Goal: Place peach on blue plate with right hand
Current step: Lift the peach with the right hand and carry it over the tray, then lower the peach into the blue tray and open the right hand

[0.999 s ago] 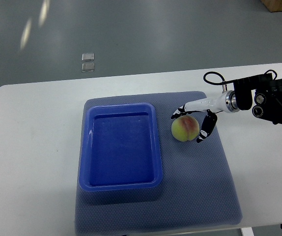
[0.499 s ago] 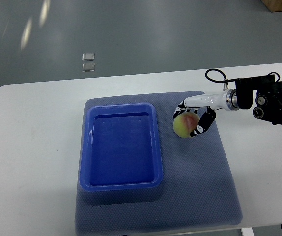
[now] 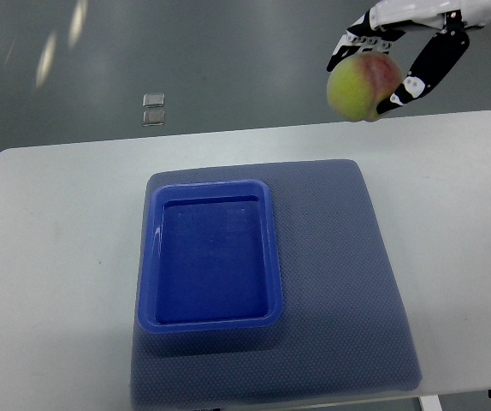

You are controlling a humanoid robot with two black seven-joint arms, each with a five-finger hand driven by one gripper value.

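Note:
I need to release the peach from my right gripper just past the middle of the blue plate (image 3: 209, 237), toward its far rim.
My right hand (image 3: 382, 60) is at the top right of the top view, raised high toward the camera. Its fingers are closed around the peach (image 3: 361, 87), which is yellow-green with a red blush. The peach hangs well above the table, up and to the right of the blue plate (image 3: 210, 318). The plate is a deep rectangular blue tray and sits empty on the left part of a blue-grey mat (image 3: 348, 282). My left arm does not show.
The mat lies on a white table (image 3: 57, 257). The grey floor lies beyond the far edge, with two small clear squares (image 3: 152, 109) on it. A brown box corner (image 3: 489, 8) at the top right is hidden by my raised hand.
My right hand closed on the peach on the mat and lifted it high, so hand and peach now look larger and sit at the top of the picture.

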